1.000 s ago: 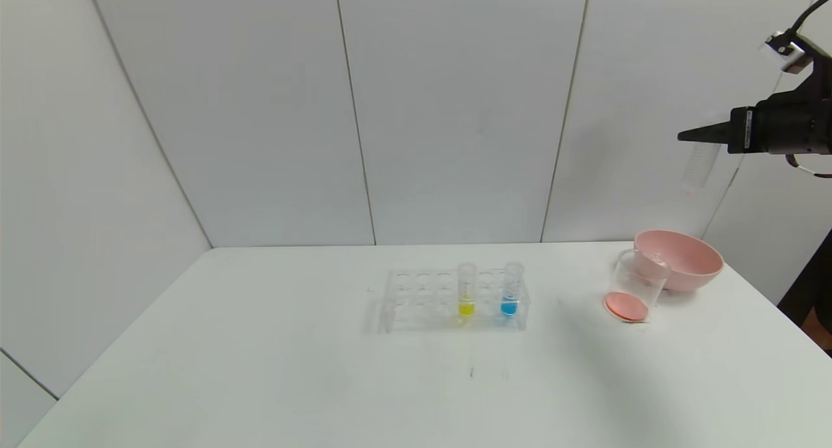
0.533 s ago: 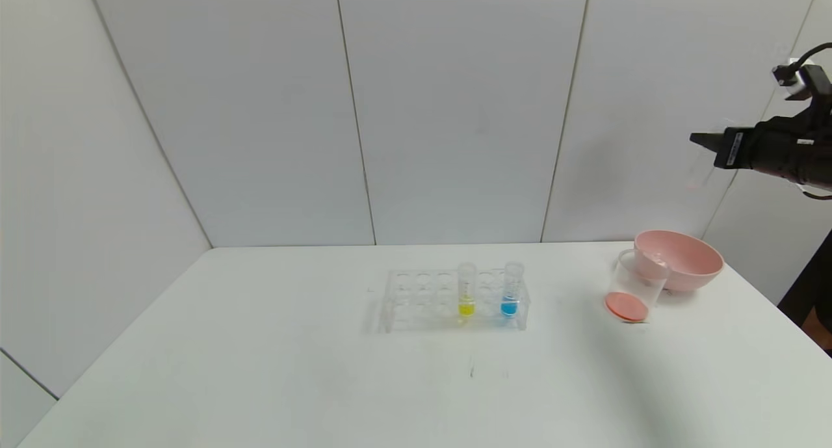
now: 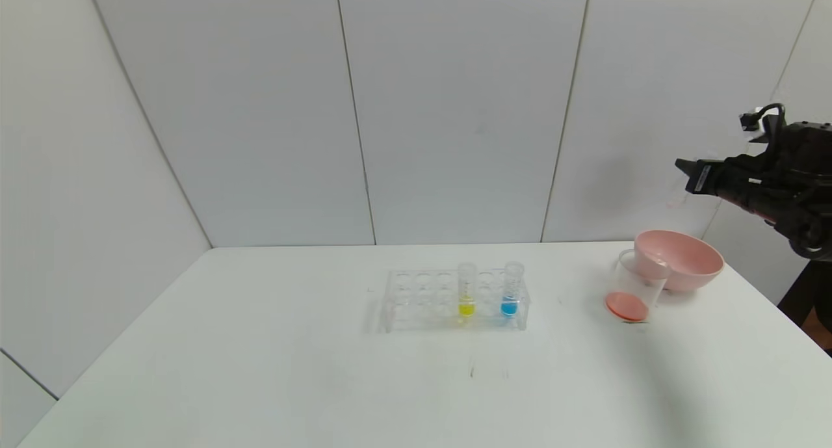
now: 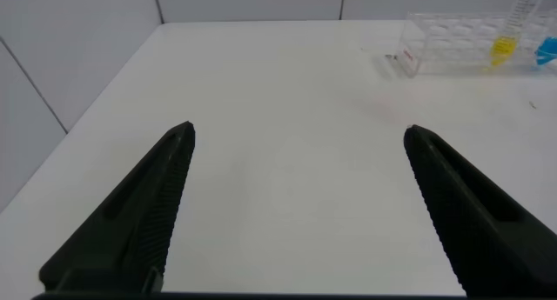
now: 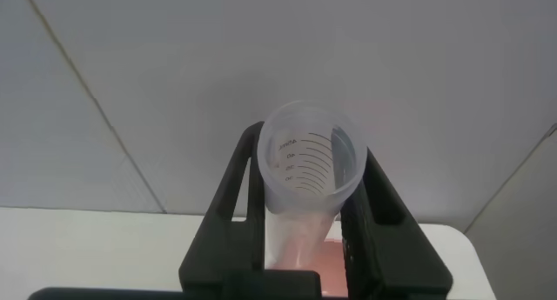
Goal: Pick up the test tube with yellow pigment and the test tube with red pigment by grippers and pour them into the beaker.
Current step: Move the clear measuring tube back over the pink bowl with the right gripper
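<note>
Next, I release the test tube with red pigment, now high over the pink bowl, from my right gripper inside the pink bowl (image 3: 691, 255) (image 5: 329, 278) behind the beaker.
My right gripper (image 3: 688, 170) is high above the table's right side, over the pink bowl. In the right wrist view it (image 5: 309, 156) is shut on the test tube with red pigment (image 5: 306, 183), a clear graduated tube whose open mouth faces the camera, with only a pink tint inside. The beaker (image 3: 634, 294) stands beside the bowl with red-orange liquid in its bottom. The test tube with yellow pigment (image 3: 466, 288) stands upright in the clear rack (image 3: 416, 300); it also shows in the left wrist view (image 4: 509, 29). My left gripper (image 4: 298, 129) is open and empty over the table's left part.
A tube with blue liquid (image 3: 511, 289) stands in the rack to the right of the yellow one. A pink bowl (image 3: 679, 259) sits right behind the beaker near the table's right edge. White wall panels close off the back and left.
My right gripper has come down and turned with the tube in it, which no longer hangs plainly below the fingers. The rack, beaker and bowl have not moved.
</note>
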`<action>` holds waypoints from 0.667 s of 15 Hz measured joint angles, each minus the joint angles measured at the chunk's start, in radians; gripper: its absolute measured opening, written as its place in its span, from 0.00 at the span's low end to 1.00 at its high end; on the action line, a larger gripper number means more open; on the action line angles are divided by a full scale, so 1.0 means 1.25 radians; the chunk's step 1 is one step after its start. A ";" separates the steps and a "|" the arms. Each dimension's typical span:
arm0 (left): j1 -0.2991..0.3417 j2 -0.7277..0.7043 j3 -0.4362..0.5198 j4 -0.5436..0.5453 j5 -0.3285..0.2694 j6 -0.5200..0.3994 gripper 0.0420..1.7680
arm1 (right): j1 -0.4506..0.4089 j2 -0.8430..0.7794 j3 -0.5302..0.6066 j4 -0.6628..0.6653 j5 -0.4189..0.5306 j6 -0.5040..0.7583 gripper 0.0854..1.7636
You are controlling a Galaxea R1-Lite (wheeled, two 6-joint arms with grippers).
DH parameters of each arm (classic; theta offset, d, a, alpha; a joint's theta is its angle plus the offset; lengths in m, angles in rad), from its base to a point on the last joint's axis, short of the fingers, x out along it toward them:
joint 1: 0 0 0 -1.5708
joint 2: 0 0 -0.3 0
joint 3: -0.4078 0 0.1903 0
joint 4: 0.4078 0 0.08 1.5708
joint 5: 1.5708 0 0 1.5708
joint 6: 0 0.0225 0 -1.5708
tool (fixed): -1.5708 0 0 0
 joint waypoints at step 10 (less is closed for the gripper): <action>0.000 0.000 0.000 0.000 0.000 0.000 0.97 | -0.012 0.138 0.044 -0.097 -0.064 -0.042 0.28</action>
